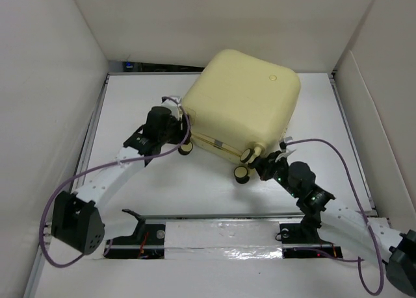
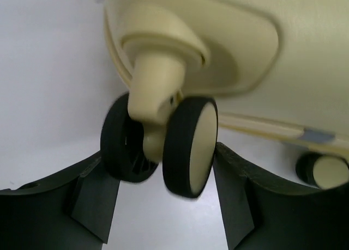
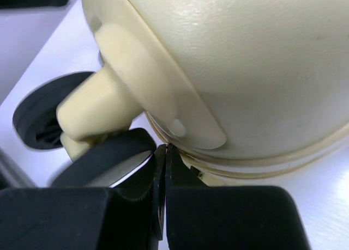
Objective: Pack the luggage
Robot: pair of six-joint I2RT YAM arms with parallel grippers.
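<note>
The corner wheel blocks my right gripper along the luggage's seam, so it should open and take the zipper pull from the corner wheel's front side (image 1: 233, 154).
The luggage (image 1: 240, 97) lies closed on the white table, its pale yellow shell up and its wheels towards me. My left gripper (image 1: 181, 139) is at its front left corner. In the left wrist view the gripper (image 2: 162, 168) has a finger (image 2: 95, 190) against each outer side of the twin black-and-cream wheel (image 2: 188, 146). My right gripper (image 1: 264, 160) is at the front right corner. In the right wrist view it (image 3: 165, 150) is shut, tips against the shell's seam (image 3: 245, 165) beside a wheel (image 3: 103, 157). Nothing shows between its fingers.
White walls enclose the table on the left, back and right. Two more wheels (image 1: 242, 174) are on the luggage's lower edge, near the table. Purple cables (image 1: 338, 149) loop from both arms. The arm bases sit on a taped rail (image 1: 221, 236) at the near edge.
</note>
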